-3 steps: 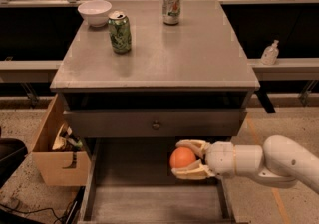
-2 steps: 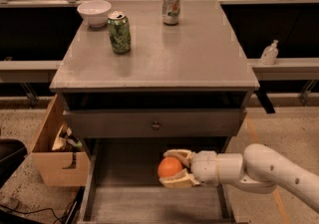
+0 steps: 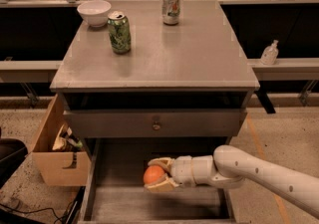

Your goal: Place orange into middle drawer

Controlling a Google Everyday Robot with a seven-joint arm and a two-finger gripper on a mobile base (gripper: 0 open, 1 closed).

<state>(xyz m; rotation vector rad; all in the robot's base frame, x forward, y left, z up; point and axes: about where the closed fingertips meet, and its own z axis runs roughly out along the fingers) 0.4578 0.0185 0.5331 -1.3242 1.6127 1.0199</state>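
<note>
Next, my gripper releases the orange on the grey bottom of the open middle drawer [image 3: 147, 197], toward its front edge.
The orange [image 3: 153, 174] is round and bright, held between the fingers of my gripper [image 3: 160, 174]. The gripper is shut on it and holds it over the open middle drawer [image 3: 114, 168], near the drawer's centre and above its grey plank floor. My white arm reaches in from the lower right. The grey drawer front with a small round knob [image 3: 156, 126] sits just above, closed.
On the grey cabinet top [image 3: 189, 54] stand a green drink can [image 3: 119, 32], a second can [image 3: 171, 6] and a white bowl [image 3: 93, 12]. A cardboard box [image 3: 55, 153] sits on the floor left of the drawer. A white bottle [image 3: 269, 53] stands on the right ledge.
My gripper has carried the orange leftward and lower, from the drawer's right side toward its centre.
</note>
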